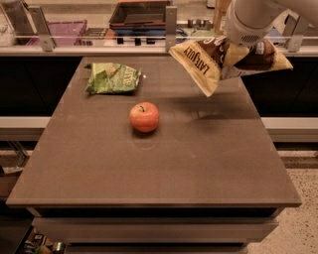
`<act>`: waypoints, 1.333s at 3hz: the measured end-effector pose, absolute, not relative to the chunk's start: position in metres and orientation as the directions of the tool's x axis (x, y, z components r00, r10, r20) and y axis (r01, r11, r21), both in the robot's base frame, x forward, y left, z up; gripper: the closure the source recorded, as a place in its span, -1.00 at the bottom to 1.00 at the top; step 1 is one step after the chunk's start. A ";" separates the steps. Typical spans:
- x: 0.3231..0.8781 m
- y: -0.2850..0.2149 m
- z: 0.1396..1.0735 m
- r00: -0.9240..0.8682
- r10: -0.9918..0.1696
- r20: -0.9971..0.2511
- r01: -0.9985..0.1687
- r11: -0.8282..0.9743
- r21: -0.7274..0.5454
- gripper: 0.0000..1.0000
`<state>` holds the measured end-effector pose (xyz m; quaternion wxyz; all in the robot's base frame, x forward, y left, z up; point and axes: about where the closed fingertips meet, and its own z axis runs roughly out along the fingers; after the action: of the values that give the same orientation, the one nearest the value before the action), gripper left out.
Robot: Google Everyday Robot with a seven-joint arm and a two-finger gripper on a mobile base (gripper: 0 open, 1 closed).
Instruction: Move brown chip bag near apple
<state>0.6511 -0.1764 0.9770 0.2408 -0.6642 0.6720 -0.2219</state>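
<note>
The brown chip bag, which hangs in the air above the table, will be let go by my gripper on the bare tabletop [217, 116] between the apple and the near-arm side edge.
The brown chip bag [218, 59], dark brown with cream-yellow ends, hangs in the air above the table's far right part. My gripper [233, 52] is shut on its middle, with the white arm coming in from the upper right. The bag's left end droops lower than the rest. The red-orange apple [144, 116] sits on the table near the middle, to the lower left of the bag and apart from it.
A smaller green chip bag [112, 78] lies at the far left of the brown table [164, 173]. Behind the table runs a counter with a rail, a purple crate [59, 31] and a dark tray [141, 14].
</note>
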 end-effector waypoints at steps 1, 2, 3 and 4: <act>0.630 -0.167 0.975 -0.019 -0.999 -0.028 -0.791 0.033 -0.610 1.00; 0.609 -0.156 0.967 -0.050 -0.998 -0.046 -0.791 0.068 -0.608 1.00; 0.588 -0.146 0.955 -0.092 -0.993 -0.068 -0.792 0.114 -0.600 1.00; 0.571 -0.137 0.941 -0.134 -0.986 -0.097 -0.805 0.166 -0.570 1.00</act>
<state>0.5708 -0.1373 0.9409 0.2318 -0.6157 0.7274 -0.1954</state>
